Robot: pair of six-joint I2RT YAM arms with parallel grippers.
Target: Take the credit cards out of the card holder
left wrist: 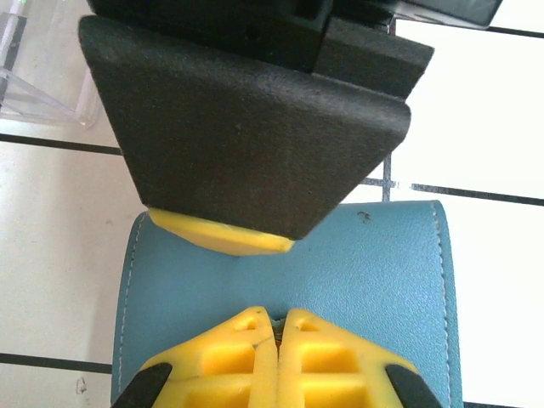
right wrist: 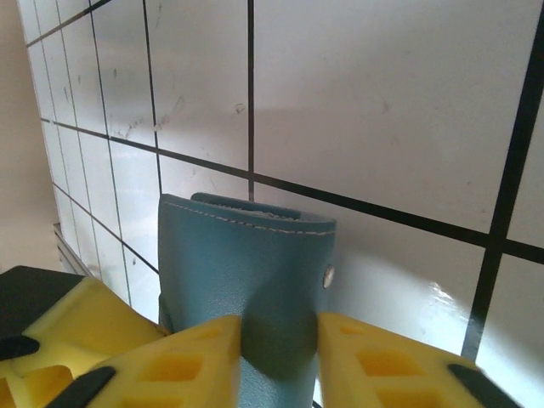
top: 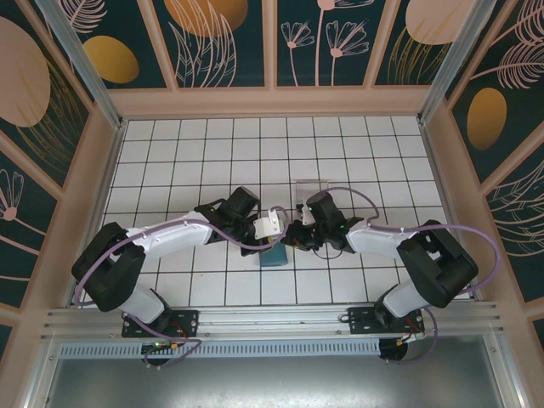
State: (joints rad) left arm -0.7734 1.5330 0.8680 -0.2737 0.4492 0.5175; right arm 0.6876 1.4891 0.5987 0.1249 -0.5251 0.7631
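Observation:
My right gripper is open at the folded card holder. I need to take only the cover with the snap button (right wrist: 328,275) next to open the holder.
The teal card holder (top: 274,255) lies folded on the white tiles, between the two arms. My left gripper (left wrist: 278,316) is shut, its yellow tips resting against the card holder (left wrist: 374,280). My right gripper (right wrist: 278,336) comes in from the other side. Its jaws are narrow and both pads press on the card holder (right wrist: 246,263), near the snap button. One black right finger (left wrist: 246,127) with a yellow pad rests on the teal face. In the top view the left gripper (top: 276,240) and right gripper (top: 290,237) meet tip to tip. The credit cards are hidden.
A clear plastic tray (top: 311,189) stands just behind the grippers, and its corner (left wrist: 42,76) appears at the upper left of the left wrist view. Wooden walls ring the tiled floor (top: 212,153). A yellow left finger (right wrist: 59,327) sits close beside the card holder.

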